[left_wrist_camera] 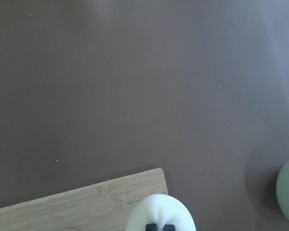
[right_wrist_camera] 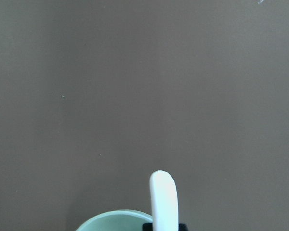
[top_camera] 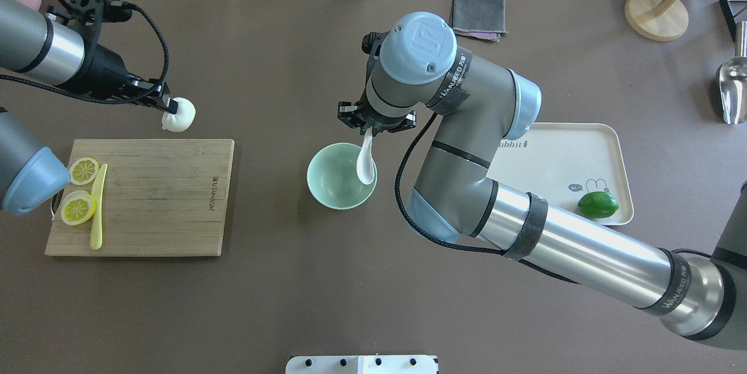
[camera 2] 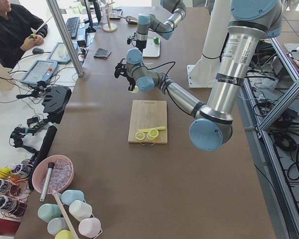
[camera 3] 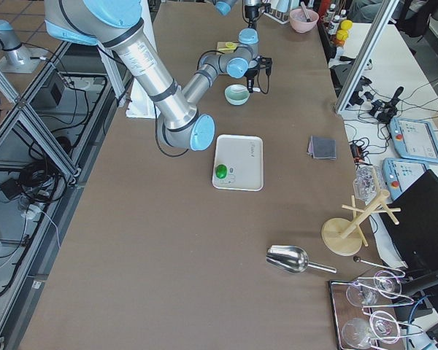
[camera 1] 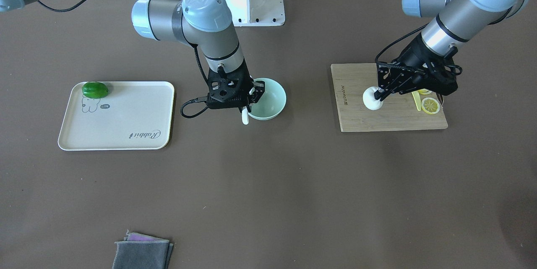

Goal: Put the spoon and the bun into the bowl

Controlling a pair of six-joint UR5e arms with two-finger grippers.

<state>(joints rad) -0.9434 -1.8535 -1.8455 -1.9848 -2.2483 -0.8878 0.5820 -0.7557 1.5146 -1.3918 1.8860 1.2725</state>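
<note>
The white bun will drop from my left gripper inside the mint-green bowl [camera 1: 264, 90], on the side of the bowl toward the white base plate.
My left gripper [top_camera: 170, 107] is shut on the white pleated bun [top_camera: 179, 115] and holds it in the air near the far edge of the wooden cutting board [top_camera: 157, 199]. The left wrist view shows the bun [left_wrist_camera: 160, 212] between the fingertips. My right gripper [top_camera: 368, 130] is shut on the handle of the white spoon [top_camera: 366, 161]. The scoop hangs over the far right side of the mint-green bowl [top_camera: 327, 178]. In the front-facing view the spoon's end [camera 1: 245, 118] sticks out below the gripper [camera 1: 247, 106], next to the bowl [camera 1: 270, 103]. The right wrist view shows the spoon [right_wrist_camera: 163, 198] and the bowl's rim [right_wrist_camera: 111, 217].
Two lemon slices [top_camera: 79, 208] and a pale yellow knife [top_camera: 97, 210] lie on the board's left end. A cream tray [top_camera: 560, 152] with a green fruit [top_camera: 597, 204] is on the right. A grey cloth [top_camera: 479, 14], a wooden stand [top_camera: 656, 14] and a metal scoop [top_camera: 732, 91] are at the far side.
</note>
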